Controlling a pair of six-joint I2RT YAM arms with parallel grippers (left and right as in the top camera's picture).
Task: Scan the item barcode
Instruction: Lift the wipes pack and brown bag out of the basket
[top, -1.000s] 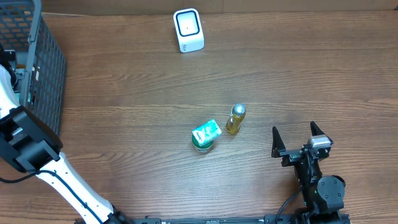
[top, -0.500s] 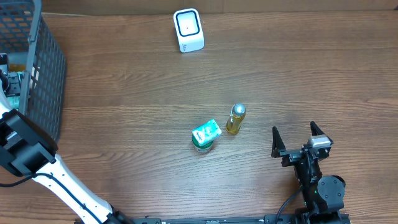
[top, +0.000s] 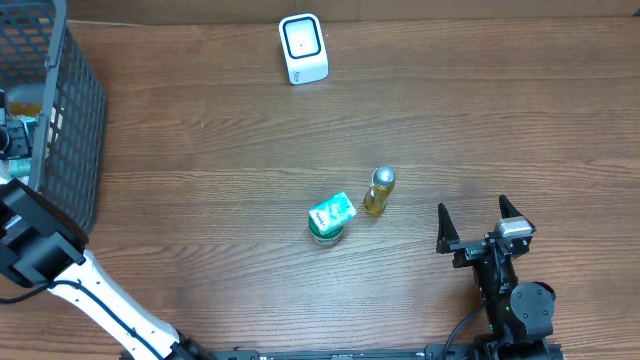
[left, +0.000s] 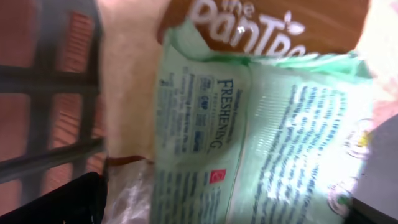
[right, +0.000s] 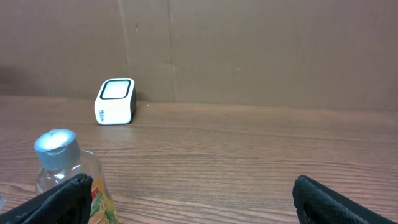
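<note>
The pale green packet's middle (top: 24, 125) (left: 233, 196), in front of the brown packet in the basket, is the next place for my left gripper to close across.
My left arm (top: 35, 250) reaches into the dark wire basket (top: 70, 110) at the table's left edge. In the left wrist view my left gripper (left: 217, 208) is open, its dark fingers (left: 59, 199) wide apart, close over a pale green packet (left: 249, 124) printed "FRESHENING". No barcode shows on it. A brown packet (left: 261, 25) lies behind it. The white scanner (top: 303, 48) stands at the back of the table. My right gripper (top: 478, 222) rests open near the front right, holding nothing.
A small yellow bottle with a silver cap (top: 378, 192) and a green-and-white cup-like item (top: 330, 217) stand mid-table, left of my right gripper. In the right wrist view the bottle (right: 62, 168) is beside my left finger, the scanner (right: 115, 101) far behind.
My left arm has shifted a little toward the table's front-left, its gripper staying inside the basket. The right arm and the table items have not moved.
</note>
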